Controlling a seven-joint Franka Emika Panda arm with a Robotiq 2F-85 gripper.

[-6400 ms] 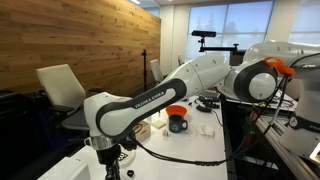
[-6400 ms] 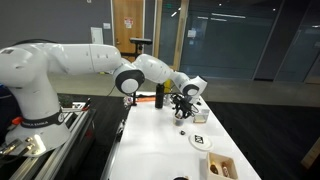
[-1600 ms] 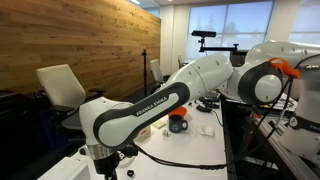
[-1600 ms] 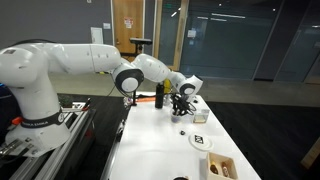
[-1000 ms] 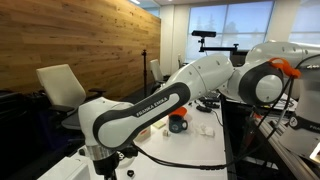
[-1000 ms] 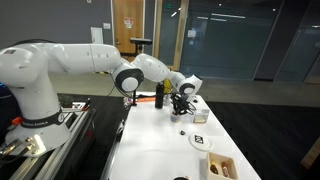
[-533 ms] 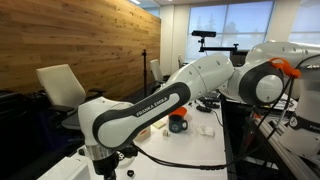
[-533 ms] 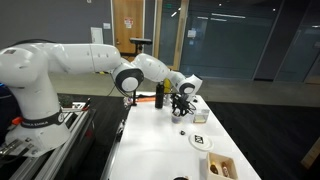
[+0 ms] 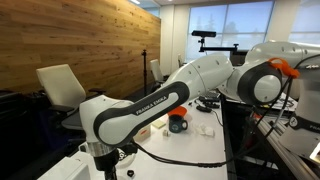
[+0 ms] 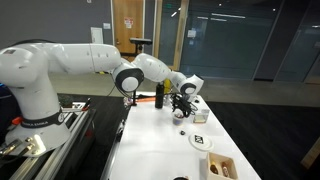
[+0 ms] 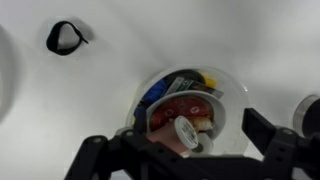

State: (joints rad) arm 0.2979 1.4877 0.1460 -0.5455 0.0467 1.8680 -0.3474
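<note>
I need to move and pinch the red piece's rim (image 11: pixel 222 111) with my gripper before lifting, because the white round-capped piece lies across the red round piece under my open fingers.
In the wrist view my gripper (image 11: pixel 180 137) hangs straight above a clear round bowl (image 11: pixel 232 92) on the white table (image 11: pixel 120 40). The bowl holds colourful items in red, blue, yellow and green, with a white round-capped piece (image 11: pixel 190 132) lying on top. The jaws stand wide apart, one dark finger on each side of the bowl, and nothing is gripped between them. In the second exterior view the gripper (image 9: pixel 108 165) (image 10: pixel 181 107) points down close over the table; the bowl itself is just below it there.
A black loop (image 11: pixel 65 37) lies on the table beyond the bowl. An orange-and-blue cup (image 9: pixel 178 121), a black bottle (image 10: pixel 158 96), a white plate (image 10: pixel 200 143) and a shallow box (image 10: pixel 221 166) stand around. A black cable (image 9: pixel 180 161) crosses the tabletop.
The arm has stayed in place over the bowl. The jaws look spread wider than a second ago.
</note>
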